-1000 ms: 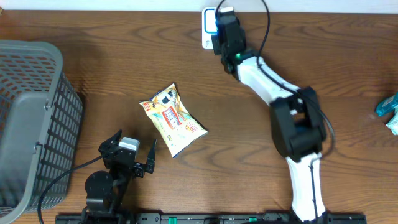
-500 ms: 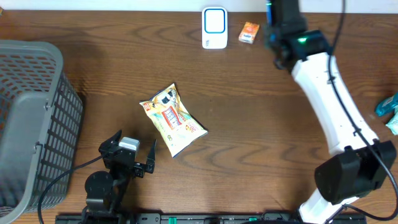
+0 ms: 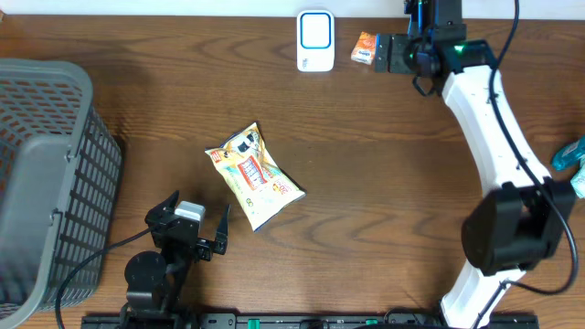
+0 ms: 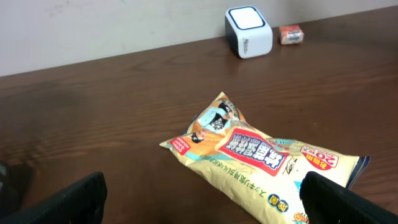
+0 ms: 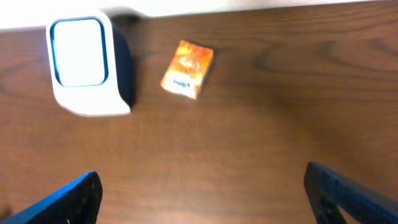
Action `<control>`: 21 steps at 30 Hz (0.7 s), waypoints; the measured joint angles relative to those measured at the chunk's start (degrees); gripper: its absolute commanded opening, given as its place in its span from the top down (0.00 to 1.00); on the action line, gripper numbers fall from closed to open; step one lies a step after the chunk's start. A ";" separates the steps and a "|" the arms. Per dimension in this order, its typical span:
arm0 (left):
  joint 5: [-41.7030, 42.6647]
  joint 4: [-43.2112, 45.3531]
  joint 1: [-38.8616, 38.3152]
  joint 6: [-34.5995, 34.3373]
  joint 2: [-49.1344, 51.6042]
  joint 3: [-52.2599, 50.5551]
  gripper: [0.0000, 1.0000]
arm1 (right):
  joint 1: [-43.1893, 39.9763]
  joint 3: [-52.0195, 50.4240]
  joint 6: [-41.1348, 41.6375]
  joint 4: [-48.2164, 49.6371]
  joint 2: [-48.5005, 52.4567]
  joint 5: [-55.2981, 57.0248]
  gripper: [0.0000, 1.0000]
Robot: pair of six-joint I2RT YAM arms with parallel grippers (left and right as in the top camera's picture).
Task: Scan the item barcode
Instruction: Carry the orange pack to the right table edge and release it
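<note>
My right gripper will close on the orange packet's side [image 3: 368, 51] [image 5: 197, 72] that points away from the white scanner.
A small orange packet [image 3: 366, 47] lies flat on the table just right of the white scanner [image 3: 315, 39] with its blue face. My right gripper [image 3: 382, 53] hovers close to the packet's right side, open and empty. In the right wrist view the packet [image 5: 188, 68] and scanner [image 5: 84, 65] sit ahead of the gripper [image 5: 202, 199], with bare wood between its fingers. A yellow snack bag [image 3: 254, 175] lies mid-table. My left gripper [image 3: 197, 206] rests open near the front edge, the bag [image 4: 261, 152] just ahead of it [image 4: 205, 202].
A grey mesh basket [image 3: 46, 183] stands at the left edge of the table. A teal packet [image 3: 571, 166] pokes in at the right edge. The white wall runs along the table's back edge behind the scanner.
My right arm swung right, away from the scanner. The orange packet now lies uncovered on the table beside the scanner, and the right gripper has opened. The left arm has not moved.
</note>
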 measured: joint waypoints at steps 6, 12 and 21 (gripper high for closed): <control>0.00 0.00 0.00 0.00 -0.02 0.00 0.02 | 0.00 0.00 10.84 10.23 10.27 -2.82 0.25; 0.00 0.00 0.02 0.00 0.00 0.00 0.02 | 0.00 -0.42 16.72 21.73 19.43 -8.31 0.32; 0.00 0.00 0.00 0.00 0.00 0.00 0.02 | 0.00 -0.66 20.87 29.05 20.33 -5.51 0.44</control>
